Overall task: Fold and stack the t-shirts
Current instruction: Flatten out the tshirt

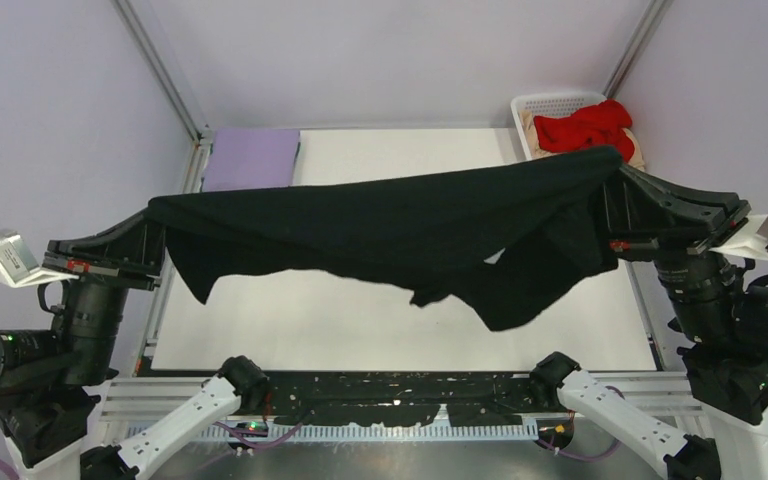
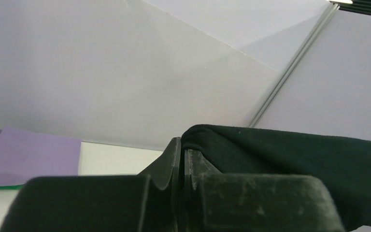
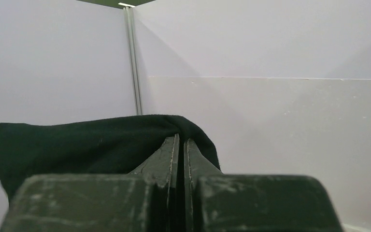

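The black t-shirt's bottom edge hangs uneven below my grippers, so I should lay it down and take its loose near corner (image 1: 202, 294) with my left gripper.
A black t-shirt (image 1: 390, 225) hangs stretched in the air above the white table (image 1: 360, 330), held at both ends. My left gripper (image 1: 156, 228) is shut on its left end, and my right gripper (image 1: 608, 188) is shut on its right end. In the left wrist view the black t-shirt (image 2: 294, 169) drapes over my shut left gripper (image 2: 181, 146). The right wrist view shows the black t-shirt (image 3: 77, 145) pinched in my shut right gripper (image 3: 180, 138). A folded lavender t-shirt (image 1: 251, 158) lies at the table's back left, over a green edge (image 2: 0, 187). A red t-shirt (image 1: 585, 128) lies in the basket.
A white lattice basket (image 1: 550, 102) stands at the back right corner with the red shirt and some beige cloth (image 1: 532, 128) in it. Grey walls and metal frame posts (image 1: 160, 65) enclose the table. The arm bases (image 1: 230, 385) sit at the near edge.
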